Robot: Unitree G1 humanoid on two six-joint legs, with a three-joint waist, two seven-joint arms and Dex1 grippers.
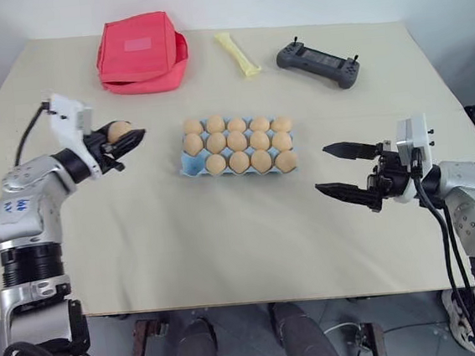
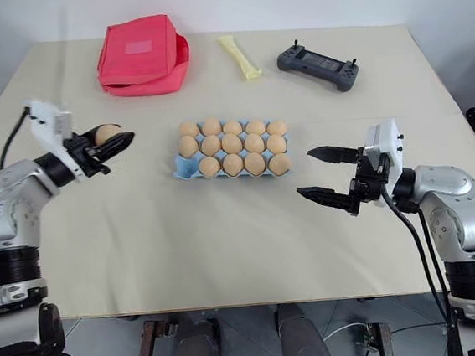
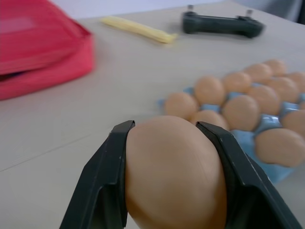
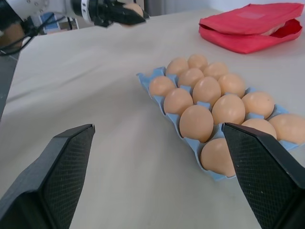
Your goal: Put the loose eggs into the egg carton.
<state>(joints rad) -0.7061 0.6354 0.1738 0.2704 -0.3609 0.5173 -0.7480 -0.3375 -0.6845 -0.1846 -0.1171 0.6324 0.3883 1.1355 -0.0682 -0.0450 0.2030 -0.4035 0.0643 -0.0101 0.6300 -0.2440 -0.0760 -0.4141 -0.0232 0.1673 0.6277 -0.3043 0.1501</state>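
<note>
Next, my left gripper lets go of the egg in the bare blue corner cup of the egg carton (image 1: 192, 162) (image 3: 245, 149), where I should let go of it.
A light blue egg carton (image 1: 191, 167) lies at the middle of the table, its cups holding tan eggs (image 1: 237, 141) except the near-left corner cup, which shows bare blue. Left of the carton and raised off the table, my left gripper (image 1: 133, 140) is shut on one loose egg (image 1: 118, 130). The left wrist view has that egg (image 3: 174, 176) clamped between both black fingers, with the carton (image 3: 248, 143) beyond it. My right gripper (image 1: 321, 168) hovers to the right of the carton, open with nothing in it. Its fingers (image 4: 52, 181) frame the carton (image 4: 143, 78) in the right wrist view.
A red fabric pouch (image 1: 141, 52) lies at the back left. Further right along the back are a pale yellow strip (image 1: 238, 54) and a black handheld controller (image 1: 317, 62). The beige tabletop (image 1: 227, 246) ends at a near edge in front of me.
</note>
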